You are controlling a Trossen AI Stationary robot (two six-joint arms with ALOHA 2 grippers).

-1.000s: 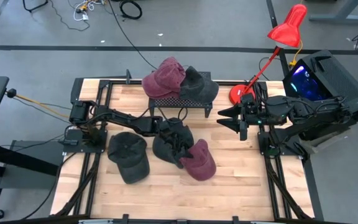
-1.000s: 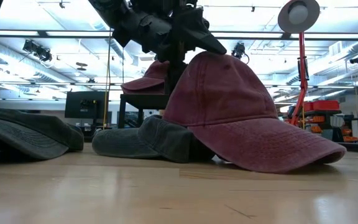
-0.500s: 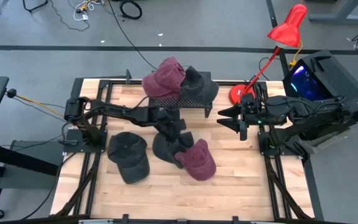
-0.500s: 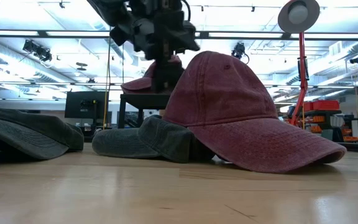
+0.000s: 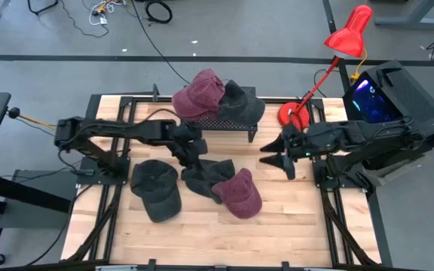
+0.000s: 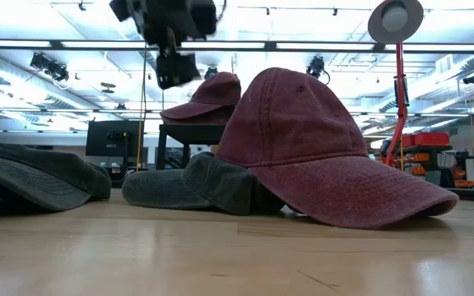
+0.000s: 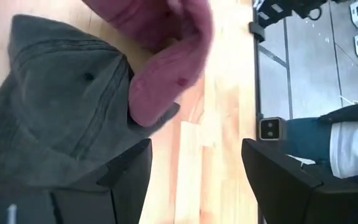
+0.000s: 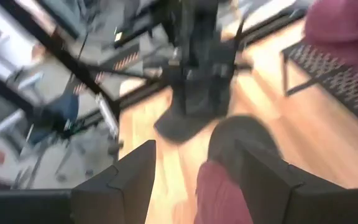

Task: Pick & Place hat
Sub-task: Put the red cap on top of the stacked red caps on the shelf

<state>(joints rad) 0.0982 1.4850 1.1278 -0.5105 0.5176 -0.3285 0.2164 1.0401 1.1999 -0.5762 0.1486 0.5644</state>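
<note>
My right gripper is going to close on the far edge of the maroon hat [image 5: 248,175], which rests against the middle dark grey hat on the table.
Three hats lie on the wooden table: a dark grey hat [image 5: 155,190] at the left, a second dark grey hat [image 5: 202,177] in the middle, and a maroon hat [image 5: 239,197] whose edge rests on the middle one. My left gripper [image 5: 188,158] hangs open above the middle hat's left side with nothing between its fingers; its wrist view shows that hat [image 7: 55,124] and the maroon hat's back strap [image 7: 166,68] below. My right gripper [image 5: 273,154] hovers open right of the hats, pointing toward them.
A black mesh rack [image 5: 221,122] at the table's far side carries a maroon hat [image 5: 200,94] and a dark hat [image 5: 241,102]. A red desk lamp [image 5: 292,113] stands at the far right. Bare wood lies along the near edge.
My left gripper has risen from the middle dark hat and drawn back toward the table's left and far side, staying open and empty. The hats lie where they were. My right gripper has tipped down a little.
</note>
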